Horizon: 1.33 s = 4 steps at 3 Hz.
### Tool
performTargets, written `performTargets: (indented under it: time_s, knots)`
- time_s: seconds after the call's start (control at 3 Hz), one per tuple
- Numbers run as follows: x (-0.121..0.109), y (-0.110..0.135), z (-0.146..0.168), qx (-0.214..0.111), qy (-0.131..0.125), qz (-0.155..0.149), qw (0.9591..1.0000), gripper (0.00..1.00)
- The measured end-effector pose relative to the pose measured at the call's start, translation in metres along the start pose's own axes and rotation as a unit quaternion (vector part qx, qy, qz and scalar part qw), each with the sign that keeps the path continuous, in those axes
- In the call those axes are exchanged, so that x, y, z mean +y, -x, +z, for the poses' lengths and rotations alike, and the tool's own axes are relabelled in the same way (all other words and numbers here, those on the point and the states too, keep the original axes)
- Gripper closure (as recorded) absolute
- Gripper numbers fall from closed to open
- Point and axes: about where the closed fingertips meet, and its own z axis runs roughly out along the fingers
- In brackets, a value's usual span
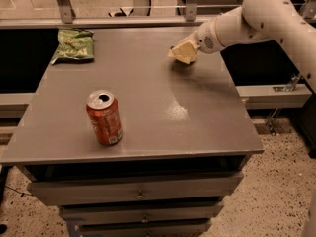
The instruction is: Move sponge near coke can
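The robot's gripper should release the sponge, still held just above the table, on the grey table (143, 125) against the coke can, on the can's side toward the white arm.
The sponge (181, 53) shows its pale yellow foam side and is tilted, held just above the far right part of the grey table (148, 88), with its shadow under it. My gripper (189, 47), at the end of the white arm coming in from the right, is shut on the sponge and mostly hidden behind it. The coke can (104, 117), red-orange with a silver top, stands upright near the front left of the table, far from the sponge.
A light green snack bag (74, 44) lies at the far left corner. A metal rail (128, 19) runs along the table's back edge. Drawers (138, 194) sit below the front edge. The white arm (256, 19) spans the far right side.
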Motion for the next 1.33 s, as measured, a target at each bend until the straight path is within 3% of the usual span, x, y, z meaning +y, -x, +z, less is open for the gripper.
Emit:
performTargets:
  time_s: [0.33,0.67,1.0,1.33]
  knots:
    - [0.055,0.003,-0.015,-0.009,0.066,-0.031,0.9973,1.0]
    - [0.11,-0.004,-0.034,-0.024,0.136,-0.062,0.9885,1.0]
    - [0.157,-0.016,-0.052,-0.046,0.194,-0.087,0.976,1.0]
    - [0.194,-0.022,-0.065,-0.067,0.236,-0.101,0.9641,1.0]
